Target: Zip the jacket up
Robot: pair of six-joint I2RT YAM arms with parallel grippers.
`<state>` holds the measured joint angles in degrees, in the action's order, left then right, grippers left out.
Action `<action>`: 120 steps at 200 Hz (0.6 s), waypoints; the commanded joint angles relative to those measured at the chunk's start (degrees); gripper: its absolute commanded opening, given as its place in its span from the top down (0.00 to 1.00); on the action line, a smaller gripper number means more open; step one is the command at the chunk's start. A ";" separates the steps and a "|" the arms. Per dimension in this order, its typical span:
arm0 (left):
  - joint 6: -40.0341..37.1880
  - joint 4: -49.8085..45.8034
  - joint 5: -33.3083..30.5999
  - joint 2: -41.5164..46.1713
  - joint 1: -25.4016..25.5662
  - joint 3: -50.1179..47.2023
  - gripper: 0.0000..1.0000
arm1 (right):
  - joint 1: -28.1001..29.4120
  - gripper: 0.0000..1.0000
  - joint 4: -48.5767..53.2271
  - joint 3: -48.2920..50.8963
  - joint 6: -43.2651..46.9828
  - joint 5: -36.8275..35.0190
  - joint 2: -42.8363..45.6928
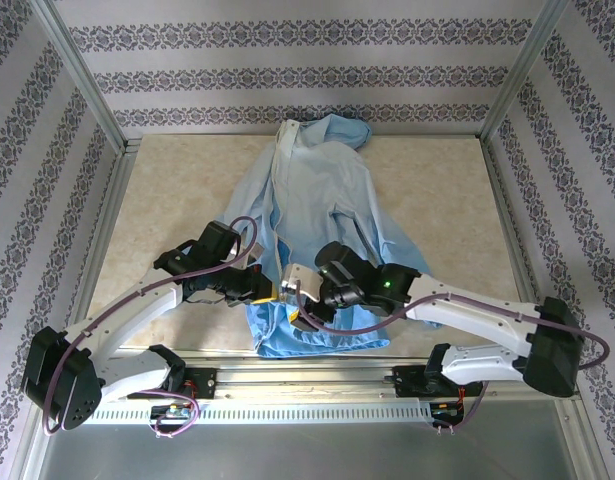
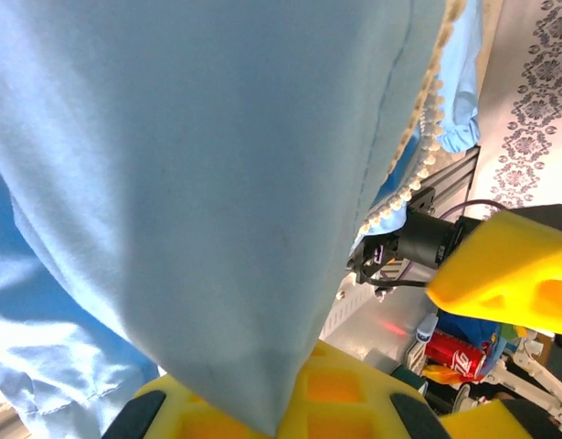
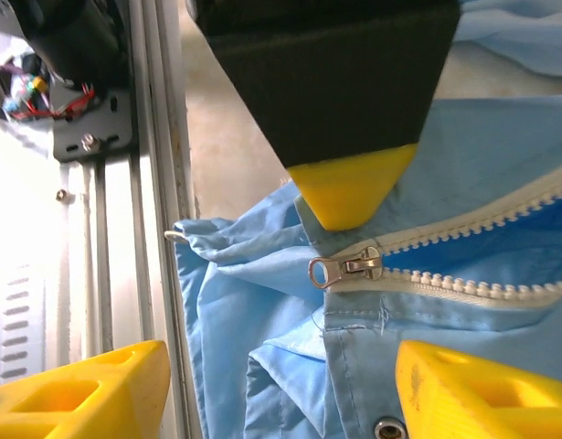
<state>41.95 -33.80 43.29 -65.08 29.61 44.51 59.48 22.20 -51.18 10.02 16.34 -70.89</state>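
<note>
The slider's pull tab lies flat toward the hem; next my right gripper lifts it and pinches its flat sides (image 3: 323, 273) before pulling the slider.
The light-blue jacket (image 1: 322, 200) lies spread on the table, hood at the far end, hem hanging over the near edge. My left gripper (image 1: 263, 291) is shut on the jacket's fabric (image 2: 189, 183) near the hem; the cloth runs down between its yellow fingers (image 2: 354, 393). A strip of pale zipper teeth (image 2: 416, 155) hangs along the fabric's edge. In the right wrist view the metal zipper slider (image 3: 346, 268) sits at the bottom of the white zipper (image 3: 482, 288), just under the left gripper's yellow fingertip (image 3: 349, 192). My right gripper (image 3: 281, 393) hovers open over the hem below the slider, holding nothing.
An aluminium rail (image 1: 307, 385) runs along the table's near edge, close beside the hem (image 3: 162, 183). Bare beige tabletop (image 1: 437, 200) flanks the jacket. Patterned walls (image 1: 287, 40) enclose the back and sides. A red can (image 2: 454, 349) lies below the table edge.
</note>
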 commanded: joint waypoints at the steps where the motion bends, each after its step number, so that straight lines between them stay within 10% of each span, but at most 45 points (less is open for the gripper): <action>1: -1.74 -4.14 0.54 0.70 -0.27 1.72 1.00 | 0.89 0.33 1.07 -1.89 3.18 -2.96 -2.73; 36: -1.61 -4.90 0.55 1.77 -0.33 1.76 1.00 | 0.96 0.35 0.69 -3.71 4.86 -3.88 -6.79; 89: -0.73 -3.88 0.52 2.60 -0.33 0.41 1.00 | -0.32 0.74 -0.02 -2.98 4.68 -2.97 -6.37; 120: 0.62 -1.86 0.55 3.12 -0.34 -0.55 1.00 | -0.73 0.74 -0.04 -3.52 4.92 -2.37 -6.68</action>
<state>41.82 -36.21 43.29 -63.53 29.61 44.49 59.35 22.50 -53.69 14.59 13.02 -78.37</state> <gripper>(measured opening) 0.037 0.238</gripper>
